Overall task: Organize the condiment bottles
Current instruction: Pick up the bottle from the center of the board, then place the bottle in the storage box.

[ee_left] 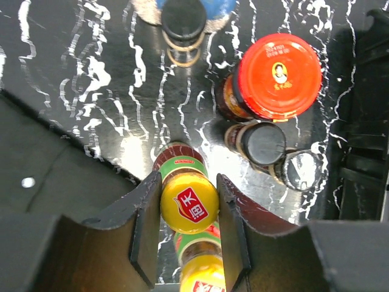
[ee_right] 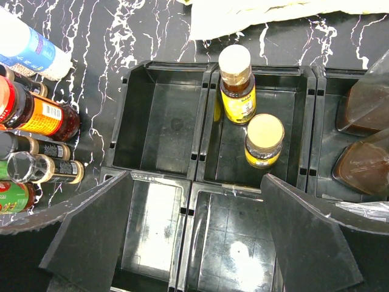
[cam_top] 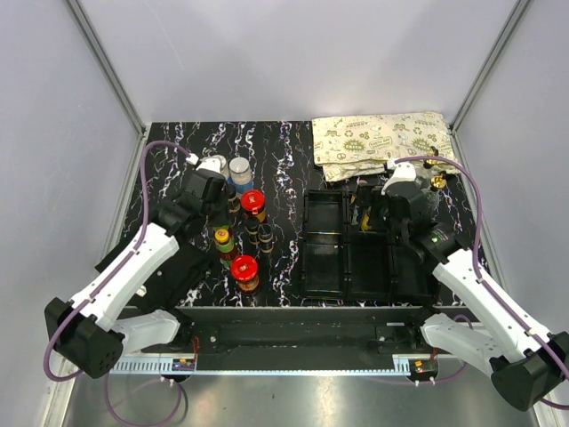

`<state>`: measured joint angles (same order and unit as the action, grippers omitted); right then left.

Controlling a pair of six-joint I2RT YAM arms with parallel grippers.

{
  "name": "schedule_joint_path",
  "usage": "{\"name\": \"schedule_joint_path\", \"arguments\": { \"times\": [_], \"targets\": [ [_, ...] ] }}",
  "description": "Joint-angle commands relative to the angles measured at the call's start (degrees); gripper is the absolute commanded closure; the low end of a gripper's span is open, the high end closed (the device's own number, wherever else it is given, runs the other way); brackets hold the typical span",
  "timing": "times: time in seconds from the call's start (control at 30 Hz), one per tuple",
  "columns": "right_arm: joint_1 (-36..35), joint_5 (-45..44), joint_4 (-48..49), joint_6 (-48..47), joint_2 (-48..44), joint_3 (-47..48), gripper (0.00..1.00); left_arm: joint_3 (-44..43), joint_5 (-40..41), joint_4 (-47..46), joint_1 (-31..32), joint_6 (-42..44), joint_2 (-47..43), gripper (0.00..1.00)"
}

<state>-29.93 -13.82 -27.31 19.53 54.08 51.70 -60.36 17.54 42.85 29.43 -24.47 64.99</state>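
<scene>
Next, my left gripper puts the yellow-capped sauce bottle in the far empty tray compartment (cam_top: 330,212) next to the cream-lidded bottles.
My left gripper (ee_left: 189,213) is shut on the cap of a slim yellow-capped sauce bottle (ee_left: 188,204), both jaws touching it. A second yellow-capped bottle (ee_left: 200,277) stands just in front of it. Close by are a red-lidded jar (ee_left: 278,74), two black-capped bottles (ee_left: 262,144) and a grey-lidded shaker (cam_top: 239,169). In the top view the left gripper (cam_top: 224,218) is over this cluster, with another red-lidded jar (cam_top: 244,269) nearer me. My right gripper (ee_right: 197,188) is open and empty above the black tray (ee_right: 200,182). Two cream-lidded bottles (ee_right: 235,82) stand in a far tray compartment.
Two clear bottles of brown sauce sit in the tray's right compartment. A patterned cloth (cam_top: 382,142) lies at the back right, with gold-spouted bottles (cam_top: 436,181) beside it. The tray (cam_top: 324,245) sits right of the bottle cluster. Grey walls close in the table.
</scene>
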Motion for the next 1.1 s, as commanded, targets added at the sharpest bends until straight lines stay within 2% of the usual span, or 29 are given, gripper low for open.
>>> {"name": "schedule_joint_path", "arguments": {
  "times": [0.0,0.37,0.6,0.87,1.07],
  "targets": [
    [0.2,0.6,0.7,-0.1,-1.2,0.1,0.04,-8.0,4.6,-3.7,0.2,2.8,-2.1,1.0],
    [0.2,0.1,0.4,0.0,-2.1,0.3,0.04,-22.2,4.7,0.2,0.5,8.1,-2.7,1.0],
    [0.2,-1.0,0.2,-0.2,-1.9,0.9,0.04,-31.3,-1.1,0.7,0.9,9.8,-1.9,1.0],
    [0.1,-2.9,-0.3,0.4,-2.7,1.3,0.04,-43.6,-7.4,-0.9,4.1,11.1,7.6,1.0],
    [0.2,-5.0,-1.0,1.3,-3.5,1.5,0.04,-51.9,-10.2,-3.6,9.1,12.1,17.3,1.0]
  ]
}}
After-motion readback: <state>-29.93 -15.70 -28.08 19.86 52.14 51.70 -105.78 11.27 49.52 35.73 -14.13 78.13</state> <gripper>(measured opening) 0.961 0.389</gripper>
